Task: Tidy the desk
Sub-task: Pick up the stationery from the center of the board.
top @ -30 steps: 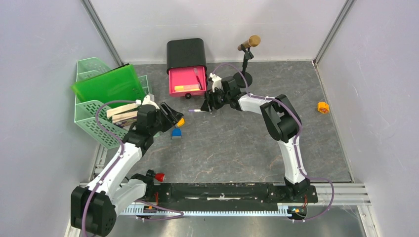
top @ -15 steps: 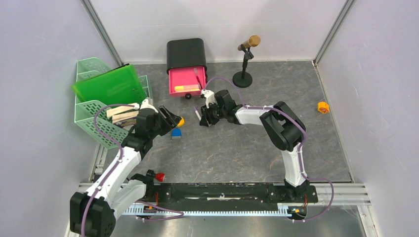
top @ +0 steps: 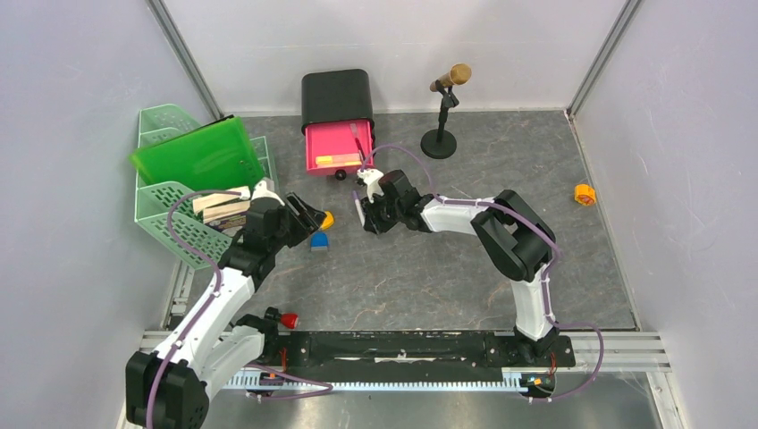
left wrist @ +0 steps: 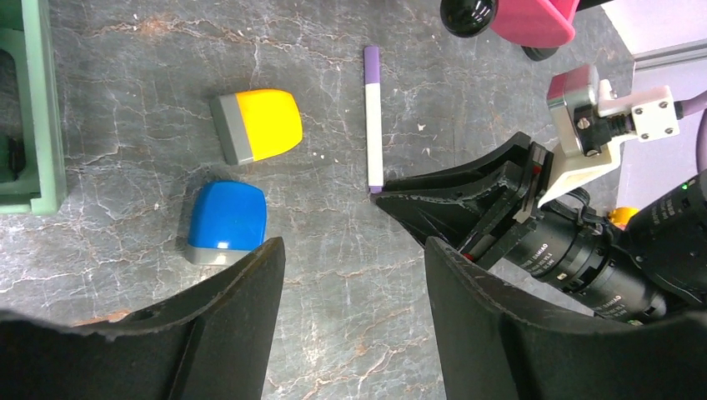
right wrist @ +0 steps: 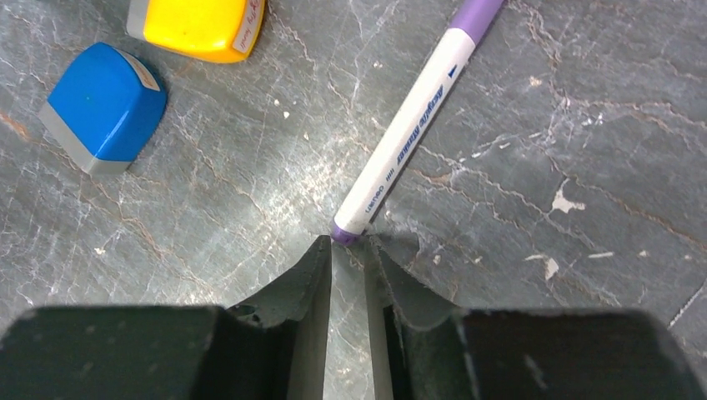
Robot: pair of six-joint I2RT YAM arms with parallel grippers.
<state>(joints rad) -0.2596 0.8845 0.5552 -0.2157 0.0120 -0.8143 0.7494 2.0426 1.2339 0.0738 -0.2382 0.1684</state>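
I pinch just the pen's end; my right gripper must regrip its white body (right wrist: 378, 177) farther up.
The dark-grey marbled desk (top: 429, 268) carries a white pen with purple ends (top: 359, 207), a yellow stamp (top: 328, 218) and a blue stamp (top: 319, 239). My right gripper (top: 366, 220) is low on the desk. In the right wrist view its jaws (right wrist: 348, 242) stand a pen's width apart and pinch the very end of the pen (right wrist: 408, 137), which lies flat. My left gripper (top: 315, 214) is open and empty. In the left wrist view it (left wrist: 354, 250) hovers just short of the blue stamp (left wrist: 227, 221), the yellow stamp (left wrist: 258, 125) and the pen (left wrist: 373, 125).
A black drawer box with an open pink drawer (top: 338, 143) stands at the back. A mint-green tiered tray (top: 170, 214) with a green folder (top: 197, 152) is at the left. A microphone on a stand (top: 444, 107) is back centre. A small orange object (top: 585, 194) lies far right.
My right gripper has moved left and a little nearer with the pen's end, and the pen has swung from lying crosswise to pointing away. My left arm has barely moved.
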